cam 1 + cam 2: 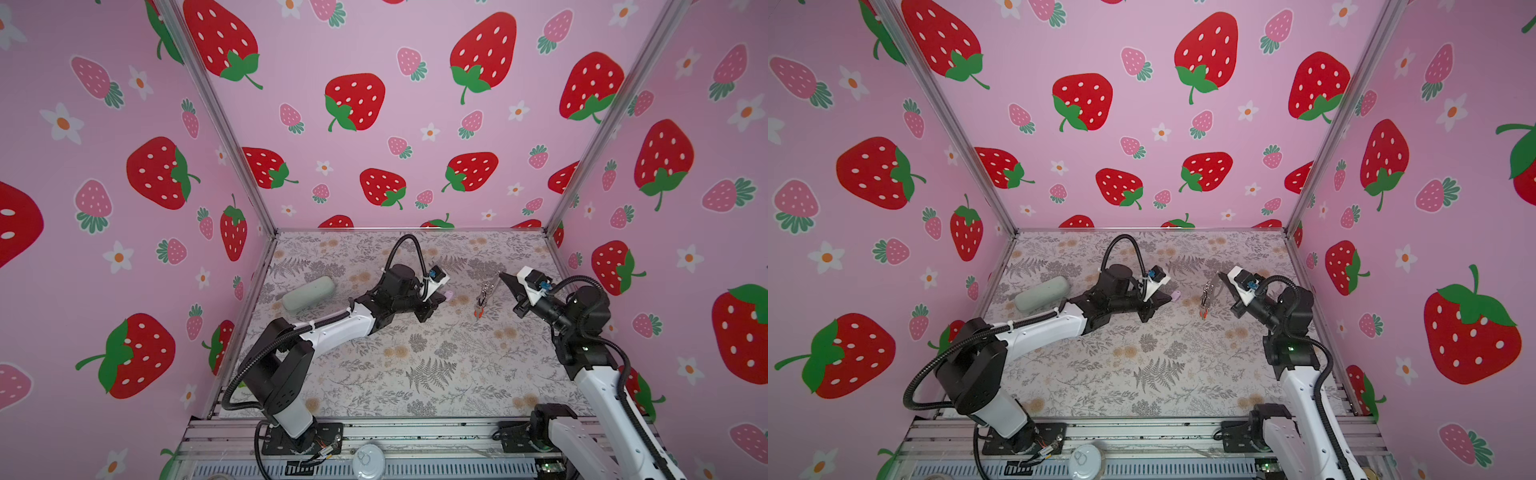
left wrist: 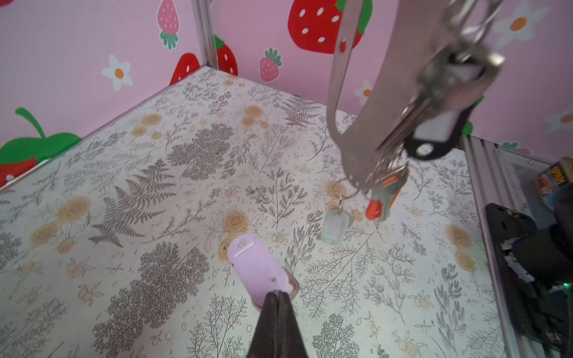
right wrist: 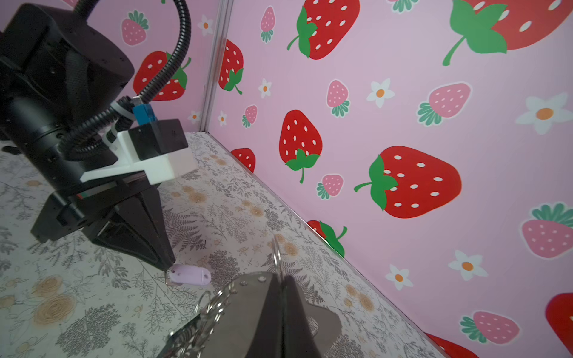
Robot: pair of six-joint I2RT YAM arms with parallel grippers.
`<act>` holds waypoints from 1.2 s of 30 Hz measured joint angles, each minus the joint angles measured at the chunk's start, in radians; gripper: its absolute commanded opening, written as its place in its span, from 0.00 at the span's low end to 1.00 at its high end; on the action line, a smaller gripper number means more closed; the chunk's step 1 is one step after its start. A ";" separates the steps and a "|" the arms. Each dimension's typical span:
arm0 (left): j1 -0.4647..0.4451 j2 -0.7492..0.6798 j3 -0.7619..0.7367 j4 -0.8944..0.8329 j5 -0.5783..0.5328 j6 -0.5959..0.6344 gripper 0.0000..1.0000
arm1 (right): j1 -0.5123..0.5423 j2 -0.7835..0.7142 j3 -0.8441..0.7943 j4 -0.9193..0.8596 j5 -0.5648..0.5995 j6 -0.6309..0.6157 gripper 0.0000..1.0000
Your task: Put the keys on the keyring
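Observation:
Next, my left gripper releases the lilac key tag on the floral mat (image 1: 434, 318) (image 2: 249, 322) just behind the dark bushy prints.
My left gripper (image 2: 279, 293) is shut on the near end of a lilac key tag (image 2: 256, 269), holding it well above the floral mat; in both top views the tag (image 1: 448, 295) (image 1: 1176, 295) sticks out past the fingertips. My right gripper (image 3: 280, 279) is shut on the keyring, whose thin silver ring (image 3: 277, 257) rises between the fingers. The taupe strap (image 2: 387, 93) hangs from the gripper with red (image 2: 384, 195), black (image 2: 424, 149) and whitish (image 2: 333, 226) keys dangling below. In a top view this bunch (image 1: 481, 300) hangs to the right of the lilac tag, apart from it.
A pale grey-green oblong case (image 1: 309, 293) (image 1: 1042, 293) lies at the mat's left side behind my left arm. Pink strawberry walls close off three sides. A metal rail (image 1: 415, 432) with both arm bases runs along the front edge.

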 measured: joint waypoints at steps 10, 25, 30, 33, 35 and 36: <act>0.071 -0.031 0.005 -0.043 0.155 0.138 0.00 | 0.074 0.135 0.000 0.046 -0.165 0.019 0.00; 0.093 -0.007 0.088 -0.150 0.150 0.277 0.00 | 0.121 0.182 0.014 0.014 -0.195 -0.019 0.00; 0.089 0.116 0.097 -0.192 0.087 0.246 0.00 | 0.121 0.144 0.044 -0.044 -0.144 -0.076 0.00; 0.081 0.193 0.111 -0.217 0.059 0.211 0.00 | 0.121 0.131 0.059 -0.078 -0.127 -0.104 0.00; 0.068 0.237 0.131 -0.247 0.035 0.188 0.00 | 0.121 0.126 0.065 -0.101 -0.117 -0.119 0.00; 0.062 0.252 0.142 -0.260 0.023 0.178 0.00 | 0.121 0.121 0.065 -0.111 -0.112 -0.123 0.00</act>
